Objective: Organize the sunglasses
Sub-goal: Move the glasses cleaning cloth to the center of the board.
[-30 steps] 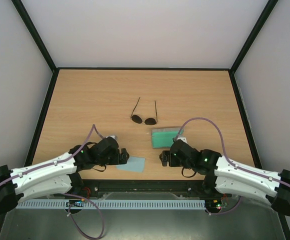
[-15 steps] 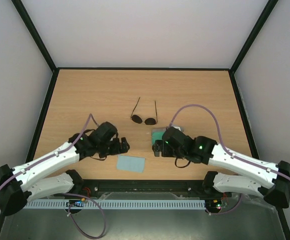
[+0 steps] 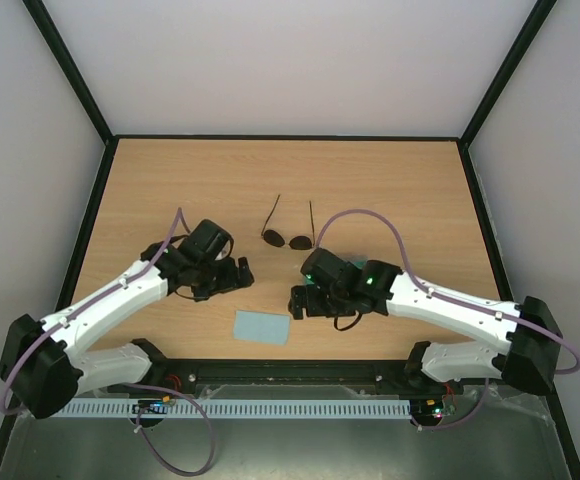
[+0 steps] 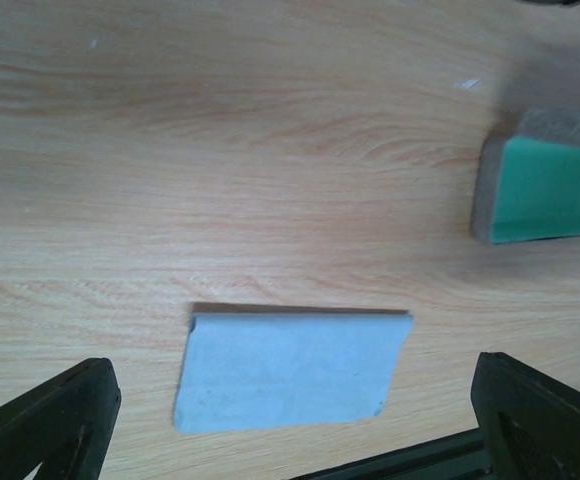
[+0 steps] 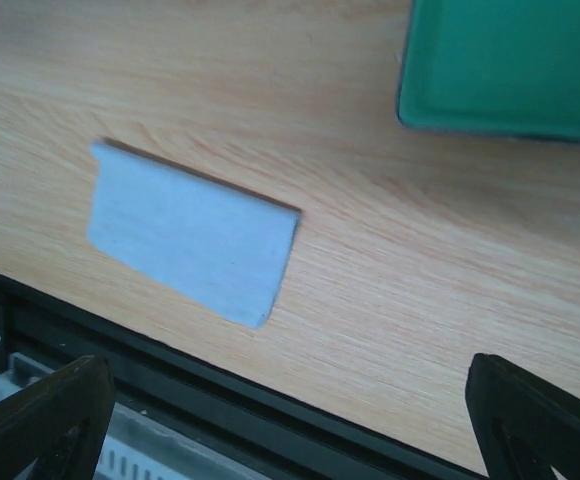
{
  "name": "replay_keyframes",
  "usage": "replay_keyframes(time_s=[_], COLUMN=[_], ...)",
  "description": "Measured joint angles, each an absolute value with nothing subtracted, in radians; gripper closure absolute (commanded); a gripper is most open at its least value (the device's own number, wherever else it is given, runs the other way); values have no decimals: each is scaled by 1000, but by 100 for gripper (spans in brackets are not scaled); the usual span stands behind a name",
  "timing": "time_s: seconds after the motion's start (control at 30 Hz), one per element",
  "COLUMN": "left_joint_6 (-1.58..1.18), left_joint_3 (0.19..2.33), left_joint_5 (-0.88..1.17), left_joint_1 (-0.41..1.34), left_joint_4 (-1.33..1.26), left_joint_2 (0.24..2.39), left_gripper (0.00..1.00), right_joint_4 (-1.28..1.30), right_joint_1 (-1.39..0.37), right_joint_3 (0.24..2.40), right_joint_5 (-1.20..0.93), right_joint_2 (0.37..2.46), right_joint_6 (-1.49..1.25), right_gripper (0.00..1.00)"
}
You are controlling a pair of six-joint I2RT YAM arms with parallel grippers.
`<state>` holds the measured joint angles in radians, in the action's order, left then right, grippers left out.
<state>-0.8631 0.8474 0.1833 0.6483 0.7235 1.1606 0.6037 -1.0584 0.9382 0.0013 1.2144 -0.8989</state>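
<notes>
I should next move my right gripper to the light blue cloth and close it on the middle of the cloth's short edge [image 3: 287,331] [image 5: 279,269] farthest from my left gripper.
The sunglasses [image 3: 288,238], round dark lenses on a thin wire frame with the temples pointing away, lie on the wooden table past both arms. My left gripper [image 3: 238,274] hovers to their near left, open and holding nothing. In the left wrist view its fingertips [image 4: 55,420] stand wide apart over a light blue cloth [image 4: 290,370]. My right gripper [image 3: 299,300] is open too, just nearer than the sunglasses, with bare wood between its fingertips [image 5: 540,420]. Neither wrist view clearly shows the sunglasses.
A light blue cloth [image 3: 263,327] lies flat near the table's front edge, between the two grippers. An open case with a green lining [image 5: 510,65] and grey outside [image 4: 482,190] sits right of it, mostly under my right arm from above. A black rail [image 5: 220,400] borders the front.
Both arms have reached forward from the near edge. The left gripper lifted away from the cloth's left side; the right arm swung left over the green case. Both stayed open.
</notes>
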Motion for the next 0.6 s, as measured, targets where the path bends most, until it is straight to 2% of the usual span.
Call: replay_keyframes(time_s=[0.17, 0.3, 0.47, 0.6], left_joint_6=[-856, -856, -826, -809], left_joint_3=[717, 617, 579, 579], left_joint_5=[177, 183, 195, 194], left_joint_1=[648, 648, 648, 648], left_joint_4=[724, 723, 698, 680], left_joint_2=[1034, 905, 897, 874], left_gripper=[1, 1, 1, 1], right_joint_4=[433, 344, 286, 255], right_joint_1=[-1058, -1059, -1061, -1067], right_joint_3=[719, 587, 605, 682], right_joint_5=[-46, -60, -27, 10], right_joint_2=[1204, 1179, 1190, 1277], right_joint_6=[-910, -945, -968, -995], right_gripper=[29, 35, 42, 48])
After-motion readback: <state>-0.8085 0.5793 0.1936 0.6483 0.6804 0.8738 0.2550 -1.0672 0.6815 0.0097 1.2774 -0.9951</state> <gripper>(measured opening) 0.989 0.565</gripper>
